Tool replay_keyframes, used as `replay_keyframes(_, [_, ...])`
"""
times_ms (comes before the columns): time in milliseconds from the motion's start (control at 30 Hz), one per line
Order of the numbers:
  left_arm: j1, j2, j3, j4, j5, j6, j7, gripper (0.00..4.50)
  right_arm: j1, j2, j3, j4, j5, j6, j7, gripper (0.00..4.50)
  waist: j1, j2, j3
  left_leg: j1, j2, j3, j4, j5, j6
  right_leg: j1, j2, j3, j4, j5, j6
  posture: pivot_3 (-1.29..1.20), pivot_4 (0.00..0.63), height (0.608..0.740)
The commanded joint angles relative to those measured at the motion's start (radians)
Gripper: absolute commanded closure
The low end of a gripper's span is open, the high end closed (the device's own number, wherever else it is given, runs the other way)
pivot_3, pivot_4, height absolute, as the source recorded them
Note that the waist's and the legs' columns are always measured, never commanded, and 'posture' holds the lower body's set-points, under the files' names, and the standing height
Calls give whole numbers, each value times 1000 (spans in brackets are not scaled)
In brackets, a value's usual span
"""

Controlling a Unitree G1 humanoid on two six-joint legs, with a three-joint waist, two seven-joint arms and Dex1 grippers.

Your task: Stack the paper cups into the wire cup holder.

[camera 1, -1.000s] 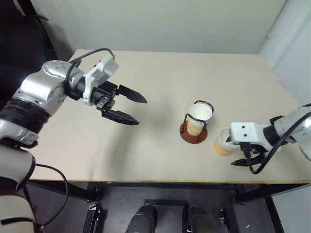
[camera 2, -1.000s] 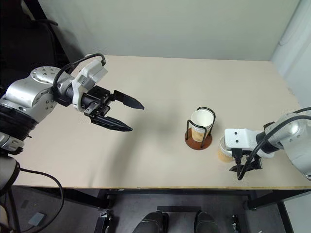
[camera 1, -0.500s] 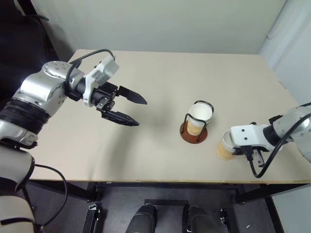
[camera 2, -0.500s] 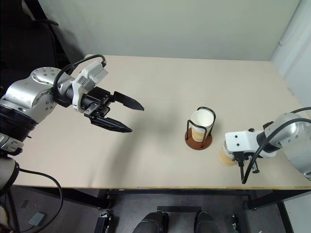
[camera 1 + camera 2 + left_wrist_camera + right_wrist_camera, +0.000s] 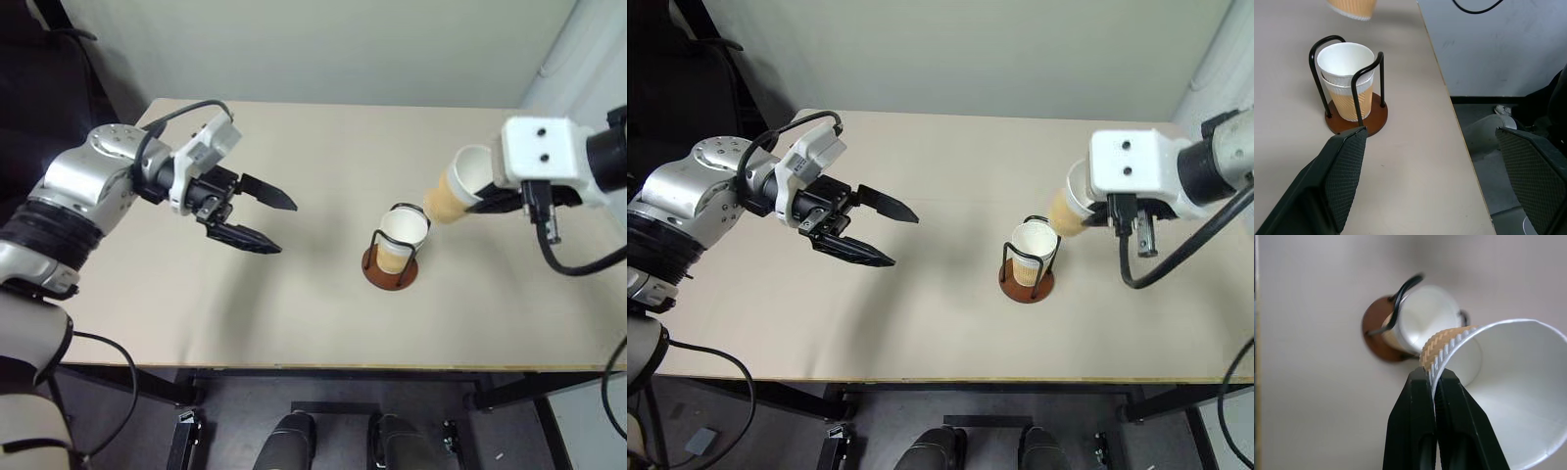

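Observation:
Next, my right gripper lets go of the tilted paper cup inside the opening of the upright cups [image 5: 403, 227] [image 5: 1428, 318] in the holder.
The wire cup holder [image 5: 390, 268] stands right of the table's middle on its reddish-brown base, with two paper cups [image 5: 1347, 81] nested upright inside its black loops. A third paper cup [image 5: 458, 192] hangs tilted in the air just above and to the right of the holder, its mouth turned toward my right arm. My right gripper [image 5: 1433, 378] is shut on that cup's rim, one finger inside the wall and one outside. My left gripper [image 5: 285, 227] hovers open over the table's left half with nothing between its fingers, pointing toward the holder.
The beige table [image 5: 294, 313] ends close in front of the holder, with floor and a pale wall [image 5: 1508, 44] beyond that edge. A dark chair [image 5: 44, 78] stands off the back left corner. A black cable [image 5: 563, 259] hangs under my right wrist.
My right gripper closed on the rim of the cup near the front right edge, then lifted it up and inward to just above the holder. My left arm has stayed still.

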Motion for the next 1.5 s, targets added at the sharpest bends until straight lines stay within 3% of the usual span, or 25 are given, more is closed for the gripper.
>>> replay_keyframes(33, [-18, 3, 28, -7, -1, 1, -28, 0, -54, 35, 18, -14, 10, 40, 3, 4427, 0, 0, 0, 0, 0, 0, 0, 0, -1, 0, 0, 0, 0, 0, 0, 0, 150, 740])
replay_keyframes(233, [-16, 6, 25, -11, 0, 2, -28, 0, -4, 85, 56, -57, 12, 52, -16, 4427, 2, 0, 0, 0, 0, 0, 0, 2, -4, 0, 0, 0, 0, -1, -1, 0, 150, 740])
replay_keyframes(367, [-10, 19, 25, -26, -6, 8, -28, 0, 51, 82, 82, -19, -40, -36, -30, 4427, 3, 0, 0, 0, 0, 0, 0, 2, -5, 1, -1, 0, 0, -1, -1, 0, 150, 740])
replay_keyframes(1333, [6, 39, 32, -46, -8, 21, -28, 0, 28, 199, 174, 86, -176, -184, -8, 4427, 0, 0, 0, 0, 0, 0, 0, 1, -3, 0, -1, -1, 1, -1, -1, 0, 150, 740])
replay_keyframes(1433, [8, 41, 32, -46, -6, 21, -28, 0, 14, 217, 177, 108, -193, -196, -8, 3814, 0, 0, 0, 0, 0, -1, 0, 1, -3, 0, -1, -1, 1, -1, -1, 0, 150, 740])
replay_keyframes(1500, [8, 42, 31, -46, -5, 21, -28, 0, -4, 237, 168, 124, -194, -185, -13, 3108, -2, 0, 0, 0, 0, 0, 0, 1, -3, 0, -1, -1, 1, -1, -1, 0, 150, 740])
